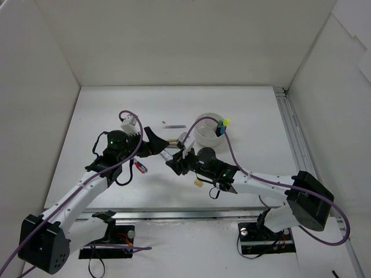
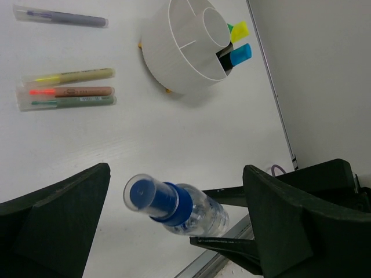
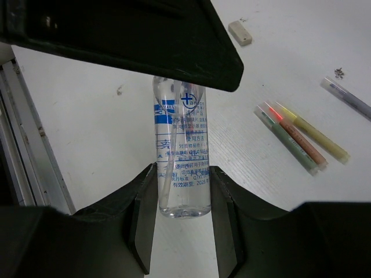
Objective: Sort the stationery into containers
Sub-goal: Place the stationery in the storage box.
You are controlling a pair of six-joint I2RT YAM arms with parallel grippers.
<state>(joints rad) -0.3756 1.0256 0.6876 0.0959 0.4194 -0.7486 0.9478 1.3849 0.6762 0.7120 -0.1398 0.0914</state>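
The bottle is held near its base by my right gripper, so my left gripper needs to hold the bottle just below the blue cap while my right gripper takes the bottle's middle [image 3: 181, 130].
My right gripper [image 3: 182, 176] is shut on the base of a small clear bottle [image 3: 181, 145] with blue print, held above the table. Its blue cap [image 2: 155, 197] under a clear cover points between the wide-apart fingers of my open left gripper [image 2: 177, 174], which do not touch it. In the top view both grippers [image 1: 155, 142] [image 1: 177, 162] meet left of the round white container [image 1: 207, 128]. The container [image 2: 174, 52] holds yellow-capped [image 2: 239, 30] and blue-capped [image 2: 240, 55] highlighters. Three pastel highlighters [image 2: 69, 90] lie side by side on the table.
A grey-purple pen [image 2: 61, 16] lies farther back. A beige eraser [image 3: 239, 33] rests near the highlighters [image 3: 301, 139], another eraser [image 1: 198, 183] by the right arm. A red and blue pen [image 1: 140, 167] lies under the left arm. White walls enclose the table; a metal rail [image 1: 293, 139] runs along the right.
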